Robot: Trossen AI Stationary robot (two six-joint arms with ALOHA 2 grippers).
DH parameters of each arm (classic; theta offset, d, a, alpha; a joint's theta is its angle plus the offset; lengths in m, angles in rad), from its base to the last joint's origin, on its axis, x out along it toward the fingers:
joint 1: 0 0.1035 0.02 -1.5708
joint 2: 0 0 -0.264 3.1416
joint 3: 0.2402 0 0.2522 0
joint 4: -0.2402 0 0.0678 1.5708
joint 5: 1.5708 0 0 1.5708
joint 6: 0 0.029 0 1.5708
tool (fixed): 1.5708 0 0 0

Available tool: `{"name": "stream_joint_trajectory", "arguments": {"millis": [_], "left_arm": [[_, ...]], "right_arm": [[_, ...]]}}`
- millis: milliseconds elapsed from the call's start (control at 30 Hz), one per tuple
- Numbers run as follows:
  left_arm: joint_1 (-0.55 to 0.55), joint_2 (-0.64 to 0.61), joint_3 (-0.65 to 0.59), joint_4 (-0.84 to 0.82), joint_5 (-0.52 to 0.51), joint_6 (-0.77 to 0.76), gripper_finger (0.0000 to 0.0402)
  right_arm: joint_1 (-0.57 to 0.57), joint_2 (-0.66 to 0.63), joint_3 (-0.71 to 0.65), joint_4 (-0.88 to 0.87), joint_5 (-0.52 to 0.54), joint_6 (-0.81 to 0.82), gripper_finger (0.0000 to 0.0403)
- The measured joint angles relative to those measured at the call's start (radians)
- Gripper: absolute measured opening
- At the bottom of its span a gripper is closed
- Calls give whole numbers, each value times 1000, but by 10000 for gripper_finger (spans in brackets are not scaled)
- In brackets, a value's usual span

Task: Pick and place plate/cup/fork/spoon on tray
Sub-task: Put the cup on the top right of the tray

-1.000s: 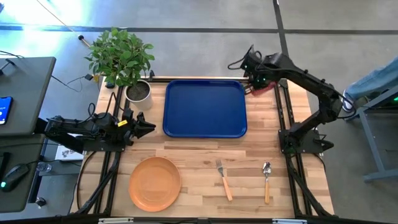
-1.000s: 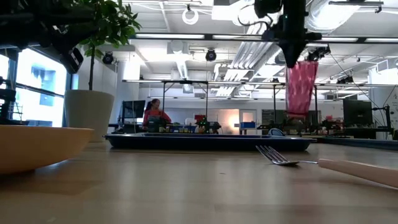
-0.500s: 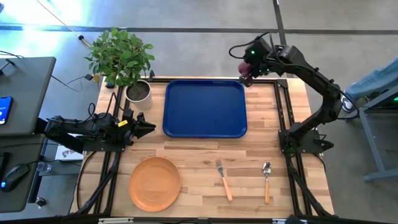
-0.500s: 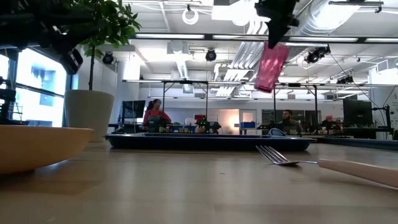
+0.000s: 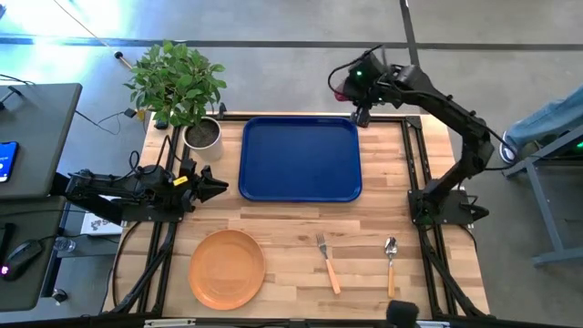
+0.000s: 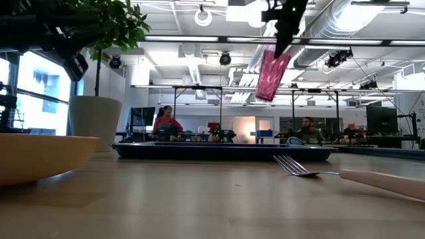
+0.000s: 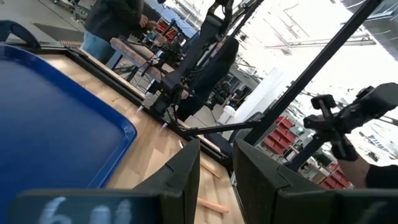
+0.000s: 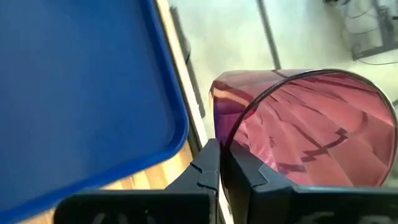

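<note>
The dark-red cup will go down inside the dark-blue tray's far corner (image 5: 339,138) (image 8: 102,102) away from the potted plant, put there by my right gripper. The cup still hangs tilted high above the tray.
My right gripper (image 5: 358,98) is shut on the translucent dark-red cup (image 5: 342,89), high above the far right corner of the dark-blue tray (image 5: 301,158). In the low view the cup (image 6: 271,73) hangs tilted well above the tray (image 6: 219,151). The orange plate (image 5: 227,269) lies flat at the near left. The fork (image 5: 327,264) and the spoon (image 5: 391,266) lie near the table's near edge. My left gripper (image 5: 221,189) waits level at the tray's left side, open by a narrow gap and empty. My right gripper pinches the cup's wall at the rim (image 8: 221,144), one finger inside the cup and one outside. The cup is lifted clear of everything. It hangs tilted below the fingers, with its bottom swung toward the table's left (image 6: 267,85).
A potted plant (image 5: 178,87) stands at the table's far left corner, beside the tray. The fork's tines (image 6: 295,166) lie in front of the tray in the low view. People sit in the room beyond the table.
My right gripper has gone up and toward the table's left along the far edge, carrying the cup. The cup hung upright a second ago and now hangs tilted, higher above the tray's far right corner.
</note>
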Motion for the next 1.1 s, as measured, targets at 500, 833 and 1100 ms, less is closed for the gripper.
{"name": "stream_joint_trajectory", "arguments": {"millis": [500,833,1100], "left_arm": [[0,0,0,0,-5,-22,87],[0,0,0,0,-7,-23,87],[0,0,0,1,-6,-23,87]], "right_arm": [[13,202,0,-146,-97,117,0],[57,282,0,-138,-115,321,0],[64,324,0,-99,-117,422,0]]}}
